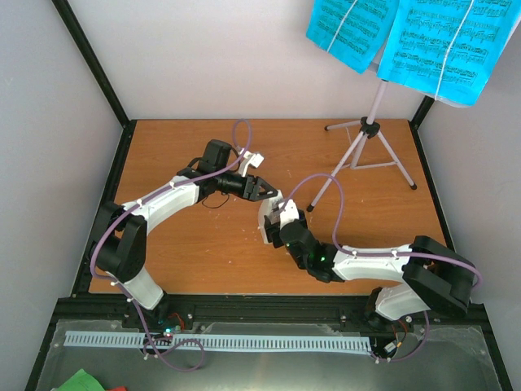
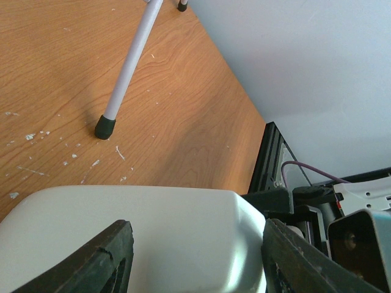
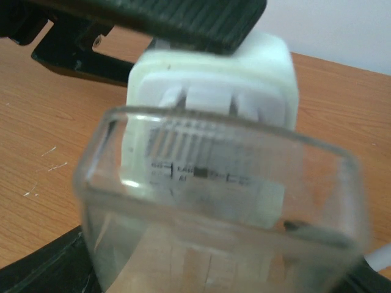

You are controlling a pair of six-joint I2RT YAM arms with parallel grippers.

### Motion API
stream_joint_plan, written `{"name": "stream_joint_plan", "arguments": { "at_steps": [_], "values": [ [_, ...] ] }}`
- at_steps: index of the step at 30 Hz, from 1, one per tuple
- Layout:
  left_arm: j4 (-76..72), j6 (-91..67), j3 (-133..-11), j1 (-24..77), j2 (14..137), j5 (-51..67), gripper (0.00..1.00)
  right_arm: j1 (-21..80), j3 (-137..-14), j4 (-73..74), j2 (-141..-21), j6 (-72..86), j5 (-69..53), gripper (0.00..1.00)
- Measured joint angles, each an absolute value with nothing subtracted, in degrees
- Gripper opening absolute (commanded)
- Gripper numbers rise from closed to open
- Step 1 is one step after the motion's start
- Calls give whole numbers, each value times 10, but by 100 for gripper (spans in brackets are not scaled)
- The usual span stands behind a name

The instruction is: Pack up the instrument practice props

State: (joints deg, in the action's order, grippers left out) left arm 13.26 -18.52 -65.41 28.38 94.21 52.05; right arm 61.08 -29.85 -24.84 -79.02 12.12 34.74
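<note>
The clear cover stands away from the front of the metronome while my left gripper spans only the metronome's body, so next my left gripper should open and back away, leaving the metronome [image 1: 273, 202] standing on the table.
The white metronome [image 2: 183, 238] lies between the two dark fingers of my left gripper [image 2: 195, 265], which press its sides. In the top view, my left gripper [image 1: 264, 191] and right gripper [image 1: 278, 221] meet at the metronome [image 1: 269, 213] mid-table. The clear tapered cover [image 3: 214, 244] fills the right wrist view, blurred, between the jaws of my right gripper [image 3: 208, 279]. Its open end points at the metronome [image 3: 269, 67]. Whether those jaws still press the cover does not show. The lilac music stand [image 1: 364, 142] stands at the back right, carrying cyan sheet-music pages [image 1: 440, 41].
A stand leg [image 2: 128, 67] with a black foot [image 2: 105, 127] rests on the wood just beyond the metronome. A black frame rail [image 2: 266, 159] borders the table. A white slotted strip [image 1: 212, 342] runs along the front, and a green item [image 1: 81, 381] lies at the bottom left.
</note>
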Motion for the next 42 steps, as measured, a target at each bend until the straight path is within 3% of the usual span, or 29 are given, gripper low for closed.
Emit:
{"name": "stream_joint_plan", "arguments": {
  "at_steps": [12,16,22,28,30,38,42],
  "values": [
    [133,-185,-654,284,942,516,59,562,-327,-209,-777,104,262,77],
    [133,-185,-654,284,942,515,59,555,-332,-203,-777,101,251,83],
    [133,-185,-654,284,942,515,59,553,-333,-193,-774,99,235,99],
    [134,-185,-654,284,941,510,63,545,-322,-186,-710,102,215,100],
    [135,-185,-654,284,940,507,66,535,-317,-182,-680,103,199,100],
    [151,-175,-653,284,930,469,95,480,-266,-151,-543,108,127,100],
    [160,-169,-641,279,903,426,100,427,-238,-142,-478,117,90,100]
  ]
}}
